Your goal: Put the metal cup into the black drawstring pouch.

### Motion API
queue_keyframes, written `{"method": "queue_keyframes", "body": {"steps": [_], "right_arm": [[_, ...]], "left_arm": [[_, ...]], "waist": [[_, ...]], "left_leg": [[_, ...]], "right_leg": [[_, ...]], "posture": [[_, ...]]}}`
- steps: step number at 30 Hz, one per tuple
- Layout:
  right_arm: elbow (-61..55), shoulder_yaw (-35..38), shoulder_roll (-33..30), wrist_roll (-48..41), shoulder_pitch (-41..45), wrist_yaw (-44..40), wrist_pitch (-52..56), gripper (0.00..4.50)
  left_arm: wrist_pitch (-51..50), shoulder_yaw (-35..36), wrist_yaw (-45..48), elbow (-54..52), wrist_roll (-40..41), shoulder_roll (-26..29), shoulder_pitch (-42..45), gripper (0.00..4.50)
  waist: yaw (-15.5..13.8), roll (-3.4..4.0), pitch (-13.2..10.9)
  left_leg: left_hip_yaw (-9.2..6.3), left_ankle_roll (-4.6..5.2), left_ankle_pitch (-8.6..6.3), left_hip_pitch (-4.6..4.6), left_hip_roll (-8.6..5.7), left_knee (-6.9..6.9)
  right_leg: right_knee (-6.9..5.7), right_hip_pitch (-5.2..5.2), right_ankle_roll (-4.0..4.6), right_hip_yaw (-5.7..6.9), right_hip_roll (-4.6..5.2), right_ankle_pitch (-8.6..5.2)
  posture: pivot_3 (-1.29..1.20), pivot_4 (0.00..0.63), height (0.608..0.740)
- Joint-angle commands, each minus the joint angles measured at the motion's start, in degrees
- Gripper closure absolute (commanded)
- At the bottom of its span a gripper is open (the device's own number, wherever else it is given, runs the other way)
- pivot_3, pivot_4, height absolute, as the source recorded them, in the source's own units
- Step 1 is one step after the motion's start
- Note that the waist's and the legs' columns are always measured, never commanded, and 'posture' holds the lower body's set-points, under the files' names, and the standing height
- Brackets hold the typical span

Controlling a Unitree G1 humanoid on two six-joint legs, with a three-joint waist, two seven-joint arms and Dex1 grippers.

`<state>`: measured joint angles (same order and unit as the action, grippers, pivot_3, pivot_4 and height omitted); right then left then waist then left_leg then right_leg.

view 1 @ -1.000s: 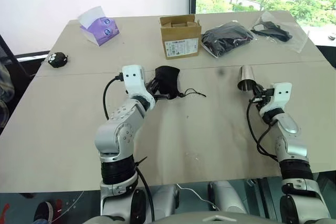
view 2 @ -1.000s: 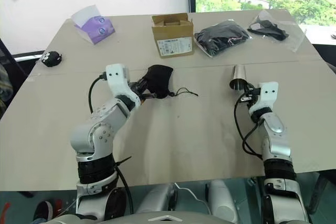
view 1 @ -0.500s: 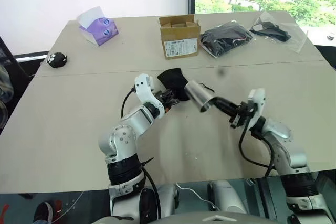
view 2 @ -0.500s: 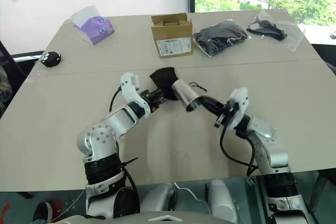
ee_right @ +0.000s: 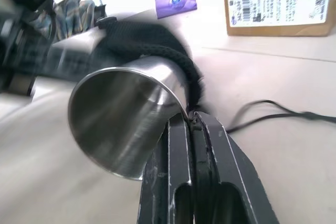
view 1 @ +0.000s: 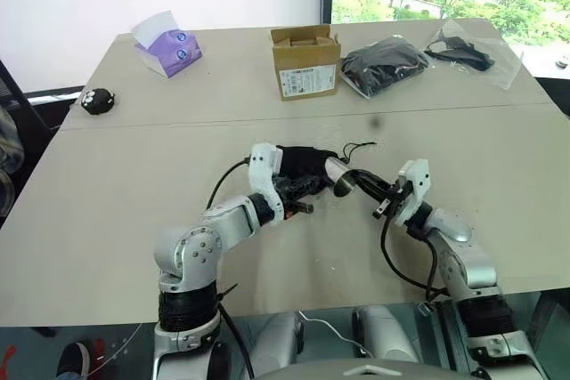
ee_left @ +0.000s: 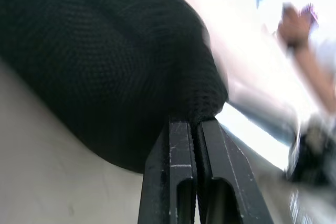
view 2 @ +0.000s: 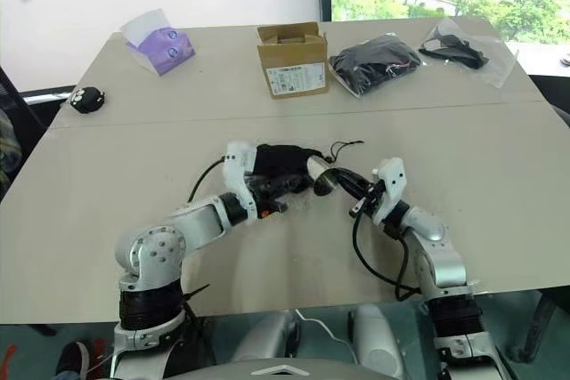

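My left gripper holds the black drawstring pouch. Next, my right gripper lets go of the metal cup deep inside the black drawstring pouch [view 1: 305,154] [ee_right: 155,45].
The black drawstring pouch [view 1: 303,165] hangs just above the middle of the table. My left gripper [view 1: 301,193] is shut on its fabric, and the left wrist view shows both fingers [ee_left: 181,150] pinching the cloth. The metal cup [view 1: 339,174] lies on its side to the pouch's right, with its narrow end pushed into the pouch's mouth. Its open end faces my right gripper [view 1: 354,183], which is shut on the cup's rim [ee_right: 178,109]. In the right wrist view the black fabric [ee_right: 152,45] wraps the cup's far end. The pouch's cord [view 1: 360,146] trails behind.
At the back of the table stand a cardboard box [view 1: 305,61], a purple tissue pack [view 1: 166,49] and two clear bags of black items [view 1: 385,65] [view 1: 468,49]. A small black object [view 1: 97,101] lies far left.
The right gripper has swung the cup from the right side to the middle, tipped on its side. The left gripper brought the pouch nearer and rightward. The cup's end now sits in the pouch's mouth.
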<state>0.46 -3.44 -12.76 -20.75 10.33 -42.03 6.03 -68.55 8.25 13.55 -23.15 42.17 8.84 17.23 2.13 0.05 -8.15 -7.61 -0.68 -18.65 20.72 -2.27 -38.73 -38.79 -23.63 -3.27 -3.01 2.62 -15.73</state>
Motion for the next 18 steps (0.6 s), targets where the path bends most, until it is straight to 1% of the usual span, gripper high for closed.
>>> {"method": "queue_keyframes", "body": {"steps": [1, 4, 6, 8, 11, 13, 14, 16, 18], "right_arm": [[-0.68, 2.22, 1.94, -1.82, 1.1, 2.4, -0.75, 4.46], [-0.1, 0.97, 2.23, 0.08, 1.42, 2.3, -1.36, 4.46], [1.19, -1.24, 0.68, 4.79, 1.91, 1.76, -4.24, 4.46], [3.18, -2.23, -0.31, 8.53, 3.2, 2.17, -8.68, 4.46], [6.99, -4.87, -3.54, 15.2, 6.08, 1.09, -18.45, 4.46], [9.09, -5.98, -4.69, 17.12, 7.22, 0.44, -22.77, 4.46], [10.3, -6.55, -5.31, 18.71, 8.14, 0.77, -25.43, 4.46], [12.73, -8.35, -6.91, 24.59, 11.05, 2.8, -31.64, 4.46], [14.09, -8.98, -6.65, 27.13, 13.49, 4.82, -34.61, 4.46]], "left_arm": [[2.77, -2.41, 2.01, -1.65, 0.0, 0.79, 0.03, 4.5], [5.27, -3.22, 3.2, -1.86, 0.02, 1.1, 0.11, 4.5], [6.92, -3.14, 4.34, -2.15, 0.75, 1.1, 0.59, 4.5], [7.86, -2.7, 5.17, -2.34, 1.83, 0.94, 1.21, 4.5], [9.29, -1.68, 6.29, -2.46, 3.52, 0.81, 2.36, 4.5], [10.15, -1.32, 6.0, -2.25, 3.68, 0.72, 2.97, 4.5], [10.24, -1.33, 6.15, -2.16, 3.98, 0.83, 3.26, 4.5], [10.33, -2.66, 7.8, -3.38, 4.81, 1.59, 2.99, 4.5], [10.37, -4.04, 8.79, -4.64, 5.45, 1.87, 2.13, 4.5]], "waist": [[0.01, 0.0, 0.0], [0.14, 0.0, 0.0], [0.11, 0.0, 0.0], [0.12, 0.0, 0.0], [0.16, 0.0, 0.0], [0.16, -0.01, 0.0], [0.16, -0.01, 0.0], [0.22, -0.01, 0.0], [0.31, -0.01, 0.0]], "left_leg": [[-0.01, 0.0, 0.0, -0.01, 0.01, 0.0], [0.0, 0.0, 0.0, -0.01, 0.03, 0.0], [0.01, 0.0, 0.0, -0.01, 0.03, 0.0], [0.03, 0.0, 0.0, -0.01, 0.01, 0.0], [0.04, 0.0, 0.0, -0.01, 0.0, 0.0], [0.03, 0.0, 0.0, -0.01, 0.0, -0.01], [0.02, 0.0, 0.0, -0.01, 0.0, -0.01], [0.03, 0.0, 0.0, -0.01, 0.0, -0.01], [0.09, 0.0, 0.0, -0.01, 0.0, -0.02]], "right_leg": [[0.0, 0.0, 0.0, 0.0, 0.03, 0.0], [-0.01, -0.01, 0.0, -0.01, 0.05, 0.0], [-0.02, -0.01, 0.0, -0.01, 0.05, 0.0], [-0.01, -0.01, 0.0, -0.02, 0.03, 0.0], [-0.02, -0.02, 0.0, -0.02, 0.01, 0.0], [-0.02, -0.01, 0.0, -0.01, 0.01, 0.0], [-0.01, -0.01, 0.0, 0.0, 0.01, 0.0], [-0.01, -0.01, 0.0, -0.01, 0.02, 0.0], [-0.02, -0.01, 0.0, -0.05, 0.01, 0.0]], "posture": [[0.0, 0.15, 0.74], [0.0, 0.15, 0.74], [0.0, 0.15, 0.74], [0.0, 0.15, 0.74], [0.0, 0.15, 0.74], [0.0, 0.15, 0.74], [0.0, 0.15, 0.74], [0.0, 0.15, 0.74], [0.0, 0.15, 0.74]]}}
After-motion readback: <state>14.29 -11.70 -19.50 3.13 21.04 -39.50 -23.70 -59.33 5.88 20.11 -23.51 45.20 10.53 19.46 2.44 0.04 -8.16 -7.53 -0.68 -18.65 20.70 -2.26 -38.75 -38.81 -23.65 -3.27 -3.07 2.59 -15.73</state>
